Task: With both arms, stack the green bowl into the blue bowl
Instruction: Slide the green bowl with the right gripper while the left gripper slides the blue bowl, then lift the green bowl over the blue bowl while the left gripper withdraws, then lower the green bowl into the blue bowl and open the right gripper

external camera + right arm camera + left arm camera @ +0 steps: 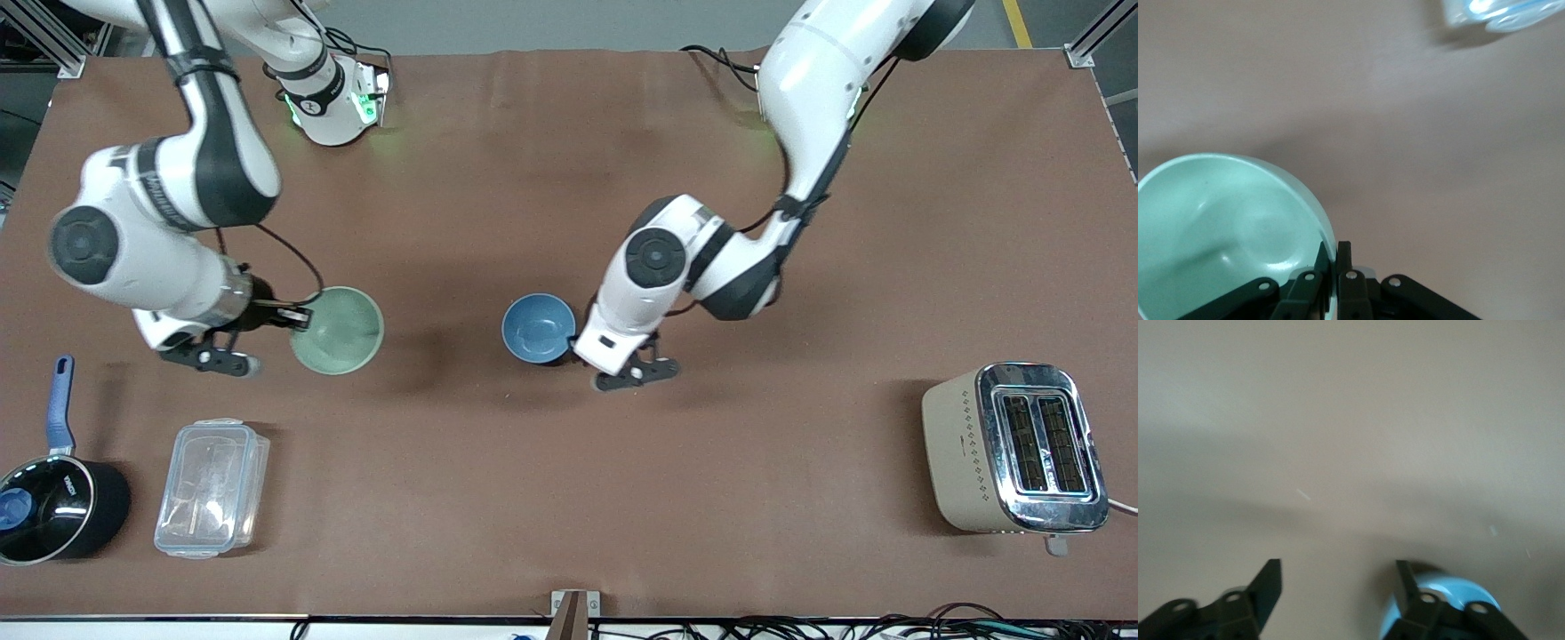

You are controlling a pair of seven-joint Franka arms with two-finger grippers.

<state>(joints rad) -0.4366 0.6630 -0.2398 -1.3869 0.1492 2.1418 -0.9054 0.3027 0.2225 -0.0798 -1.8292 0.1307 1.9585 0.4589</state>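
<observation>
I will let go of the green bowl, now held tilted over the table, with my right gripper down inside the blue bowl (539,327) that stands beside my open left gripper.
The green bowl (339,330) is held by its rim, tilted, over the table toward the right arm's end. My right gripper (298,316) is shut on that rim; in the right wrist view the fingers (1336,257) pinch the bowl's wall (1225,227). The blue bowl (539,328) stands on the table near the middle. My left gripper (582,333) is open beside it, toward the left arm's end. In the left wrist view one finger (1408,583) is against the blue bowl (1451,597), the other stands apart over bare table.
A clear plastic container (212,488) and a black saucepan with a blue handle (49,498) lie near the front edge at the right arm's end. A beige toaster (1018,446) stands at the left arm's end. The container's corner shows in the right wrist view (1491,13).
</observation>
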